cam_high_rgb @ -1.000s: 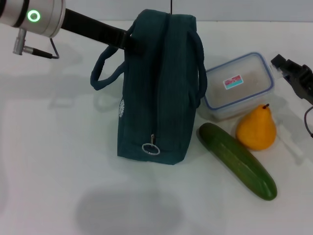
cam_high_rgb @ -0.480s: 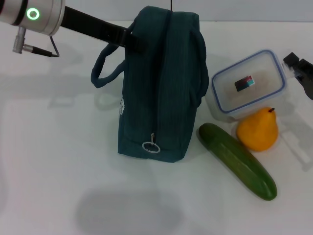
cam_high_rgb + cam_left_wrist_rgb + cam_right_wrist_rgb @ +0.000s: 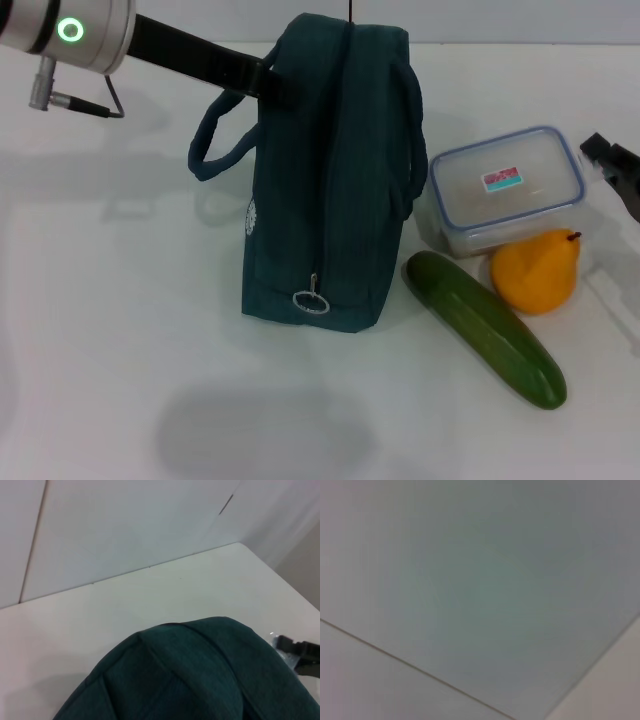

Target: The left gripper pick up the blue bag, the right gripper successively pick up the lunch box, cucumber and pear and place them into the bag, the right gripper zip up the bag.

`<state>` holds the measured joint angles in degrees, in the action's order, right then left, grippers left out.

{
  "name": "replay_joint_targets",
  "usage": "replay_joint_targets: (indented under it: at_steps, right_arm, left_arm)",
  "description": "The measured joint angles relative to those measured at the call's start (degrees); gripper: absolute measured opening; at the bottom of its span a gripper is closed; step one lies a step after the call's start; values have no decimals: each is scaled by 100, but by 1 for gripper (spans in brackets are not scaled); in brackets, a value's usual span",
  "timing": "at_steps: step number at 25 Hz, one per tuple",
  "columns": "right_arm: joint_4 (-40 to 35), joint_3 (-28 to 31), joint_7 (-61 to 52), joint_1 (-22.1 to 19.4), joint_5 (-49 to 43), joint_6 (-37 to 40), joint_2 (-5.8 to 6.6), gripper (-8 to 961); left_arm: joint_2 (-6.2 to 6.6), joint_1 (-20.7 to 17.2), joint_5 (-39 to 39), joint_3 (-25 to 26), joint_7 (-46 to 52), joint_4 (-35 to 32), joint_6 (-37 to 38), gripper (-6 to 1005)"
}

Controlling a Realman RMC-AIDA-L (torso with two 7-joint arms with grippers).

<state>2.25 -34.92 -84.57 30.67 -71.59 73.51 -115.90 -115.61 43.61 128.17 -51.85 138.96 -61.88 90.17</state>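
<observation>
The lunch box is slanting close beside the blue bag, so the robot's right gripper needs to straighten the lunch box, then open and grip its outer end (image 3: pixel 578 180) before lifting it.
The blue bag (image 3: pixel 325 180) stands upright mid-table, zipper ring (image 3: pixel 309 300) facing me. My left gripper (image 3: pixel 278 86) reaches in from the back left and is shut on the bag's top edge, its fingers hidden by the fabric; the lower part of the left wrist view is filled by the bag (image 3: pixel 200 680). The lunch box (image 3: pixel 507 190) sits level just right of the bag. My right gripper (image 3: pixel 598 152) grips its right end at the frame edge. The pear (image 3: pixel 536 270) lies in front of the box, the cucumber (image 3: pixel 485 328) diagonally in front of the bag's right side.
The white table (image 3: pixel 120 330) stretches wide to the left and front of the bag. A white wall (image 3: pixel 125 525) rises behind the table. The right wrist view shows only a blank pale surface.
The lunch box shifted right with my right gripper, tipped up, then came level again. The pear slid slightly right and forward. The bag and left arm barely moved.
</observation>
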Motion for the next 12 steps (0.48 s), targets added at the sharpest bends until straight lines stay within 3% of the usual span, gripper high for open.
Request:
replay_joint_targets:
  at_steps: [12]
  right_arm:
    - [-215, 41, 100, -144, 25, -406, 19, 88]
  left_arm:
    - [-5, 16, 2, 0, -30, 34, 0, 36]
